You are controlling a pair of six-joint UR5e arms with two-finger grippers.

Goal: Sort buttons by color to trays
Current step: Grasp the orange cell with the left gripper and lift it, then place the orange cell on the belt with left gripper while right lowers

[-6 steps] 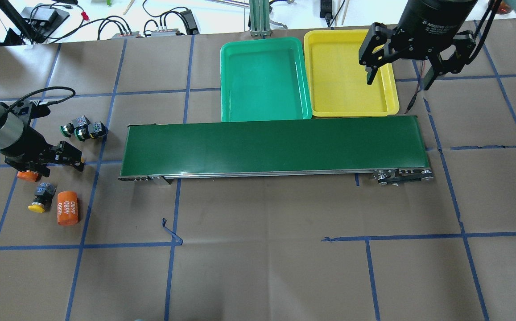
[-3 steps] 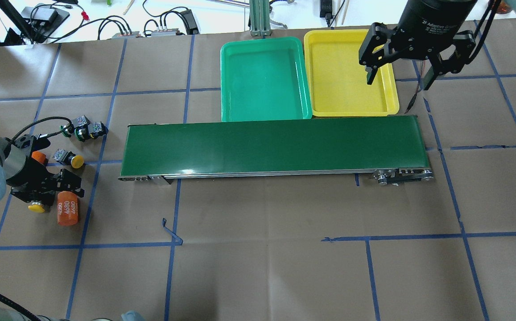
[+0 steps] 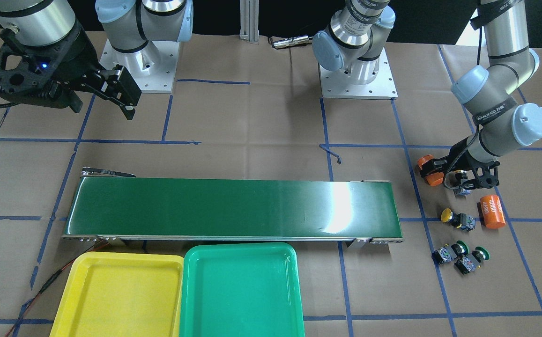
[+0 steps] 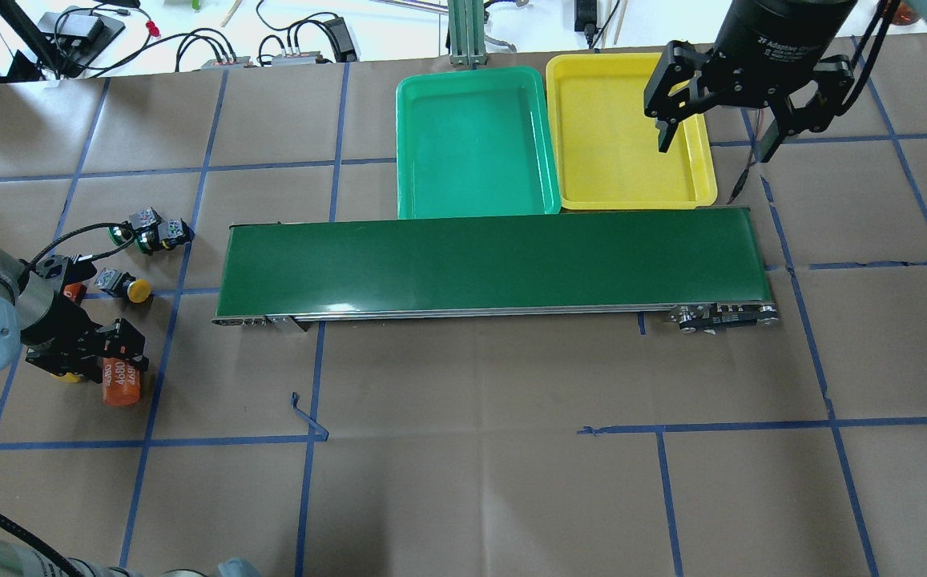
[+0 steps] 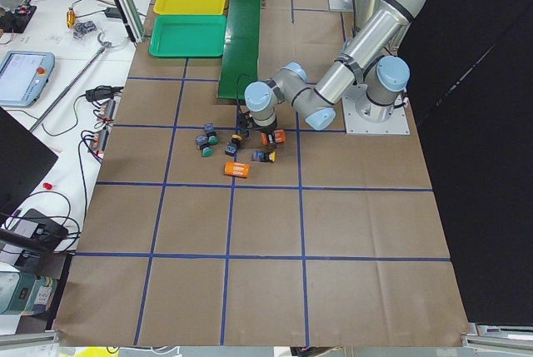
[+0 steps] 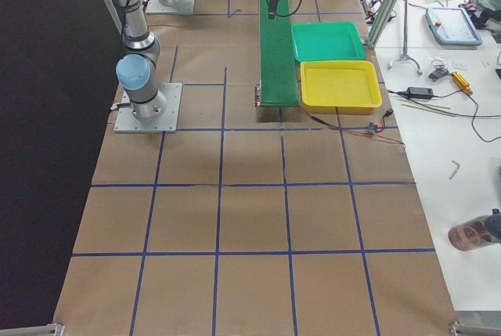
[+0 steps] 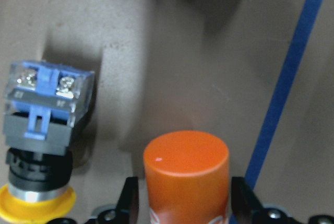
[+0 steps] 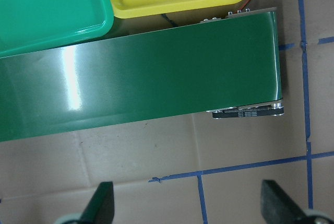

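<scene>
The robot's left gripper will release the orange cylinder on the dark green belt (image 3: pixel 367 197), close to the end that is nearest the buttons.
My left gripper (image 4: pixel 98 353) hangs low over the table's left end. In the left wrist view (image 7: pixel 185 203) its fingers closely flank an orange "4680" cylinder (image 7: pixel 186 172), with a thin gap showing. One yellow button (image 7: pixel 44 145) lies just left of it, mostly hidden from overhead (image 4: pixel 69 376). The other yellow button (image 4: pixel 122 286) lies farther out. Two green buttons (image 4: pixel 151 230) lie together beyond it. The green tray (image 4: pixel 471 144) and yellow tray (image 4: pixel 615 136) are empty. My right gripper (image 4: pixel 715 148) is open and empty, high over the yellow tray's right edge.
A long dark green belt (image 4: pixel 487 260) lies across the middle, in front of the trays. A second orange cylinder (image 3: pixel 427 169) lies beside my left wrist. Cables and boxes sit beyond the table's far edge.
My left gripper has moved back toward the robot, from over the farther yellow button to the nearer yellow button and the "4680" cylinder. The farther yellow button now shows. The right arm has not moved.
</scene>
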